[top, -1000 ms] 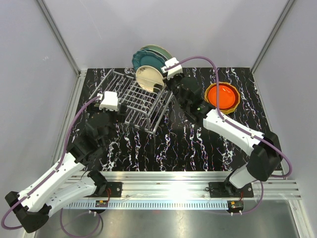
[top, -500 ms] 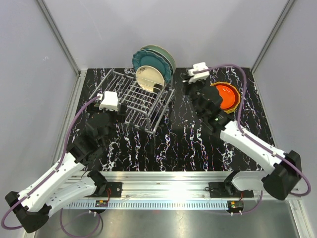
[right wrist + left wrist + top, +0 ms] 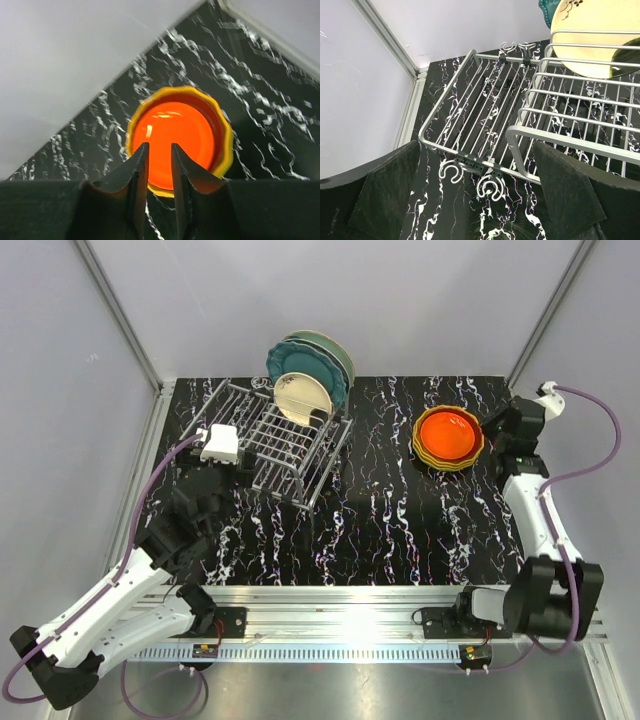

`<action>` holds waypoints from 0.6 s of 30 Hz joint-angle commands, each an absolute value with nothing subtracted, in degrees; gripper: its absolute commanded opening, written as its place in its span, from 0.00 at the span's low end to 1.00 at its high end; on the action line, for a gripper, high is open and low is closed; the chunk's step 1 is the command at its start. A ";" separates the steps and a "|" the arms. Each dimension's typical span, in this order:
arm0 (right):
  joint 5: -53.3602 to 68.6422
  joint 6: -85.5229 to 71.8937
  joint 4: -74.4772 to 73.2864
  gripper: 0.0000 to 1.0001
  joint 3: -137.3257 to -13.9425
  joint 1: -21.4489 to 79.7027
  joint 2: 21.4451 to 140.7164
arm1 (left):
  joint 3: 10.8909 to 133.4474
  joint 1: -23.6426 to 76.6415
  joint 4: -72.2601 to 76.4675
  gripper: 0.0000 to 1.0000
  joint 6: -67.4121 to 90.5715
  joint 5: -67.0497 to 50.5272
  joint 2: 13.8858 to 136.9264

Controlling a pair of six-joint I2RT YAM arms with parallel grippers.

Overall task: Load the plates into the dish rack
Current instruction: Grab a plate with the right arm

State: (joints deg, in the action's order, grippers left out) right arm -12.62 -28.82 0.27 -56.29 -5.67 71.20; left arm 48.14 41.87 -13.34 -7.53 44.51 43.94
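Note:
I will next close my right gripper on the red-orange plate's edge [image 3: 473,436] [image 3: 161,186], on the side farthest from the dish rack, above the yellow rim.
The dish rack [image 3: 283,443] stands at the back left. At least four plates stand on edge in it, among them mint green [image 3: 334,347], dark teal [image 3: 284,359] and cream-centred [image 3: 301,396] ones. A red-orange plate [image 3: 447,433] lies on top of a stack at the back right, with a yellow rim [image 3: 476,453] showing beneath it. My right gripper [image 3: 497,429] hovers just right of the stack, pointing at it, its jaws narrowly open and empty. In the right wrist view the gripper [image 3: 159,146] frames the red-orange plate [image 3: 186,125]. My left gripper [image 3: 475,150] is wide open at the rack's near left edge [image 3: 451,148], holding nothing.
The black marbled table [image 3: 370,530] is boxed in by white walls with metal posts [image 3: 115,310]. Two wire hooks [image 3: 492,187] hang off the rack's near rail. The right arm's cable [image 3: 590,455] loops along the right wall.
My right gripper has left the cream-centred plate standing in the rack and swung right, past the stack, to the table's right side. The left arm has not moved.

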 commanded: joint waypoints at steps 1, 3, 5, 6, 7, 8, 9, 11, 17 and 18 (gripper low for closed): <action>-1.60 -36.03 -6.42 0.31 -59.94 -10.19 76.97 | 48.08 41.57 -11.07 0.99 -7.03 43.86 43.42; -0.18 -35.68 -6.76 0.31 -60.64 -11.68 79.35 | 48.16 41.57 -11.07 0.99 -6.86 43.68 43.33; 1.84 -34.37 -7.38 0.31 -61.96 -11.95 82.78 | 48.08 41.57 -11.07 0.99 -6.86 43.51 43.33; 2.11 -33.76 -7.21 0.31 -62.22 -11.95 84.79 | 48.16 41.57 -11.16 0.99 -6.94 43.42 43.33; 1.67 -33.14 -7.64 0.31 -63.18 -11.95 85.77 | 48.16 41.57 -11.16 0.99 -6.86 43.42 43.33; 1.41 -32.53 -7.73 0.31 -63.45 -11.95 86.74 | 48.16 41.57 -11.16 0.99 -6.77 43.33 43.33; 0.88 -31.91 -8.00 0.31 -63.89 -12.04 88.49 | 48.25 41.57 -11.25 0.99 -6.85 43.24 43.33; 0.35 -30.77 -8.35 0.31 -65.21 -12.04 89.91 | 48.16 41.57 -11.25 0.99 -6.68 43.07 43.42; -2.64 -29.09 -8.70 0.31 -67.24 -12.13 94.39 | 48.34 41.57 -11.43 0.99 -6.59 42.89 43.50; -2.55 -29.00 -8.35 0.31 -67.41 -12.13 95.44 | 48.34 41.57 -11.51 0.99 -6.59 42.89 43.42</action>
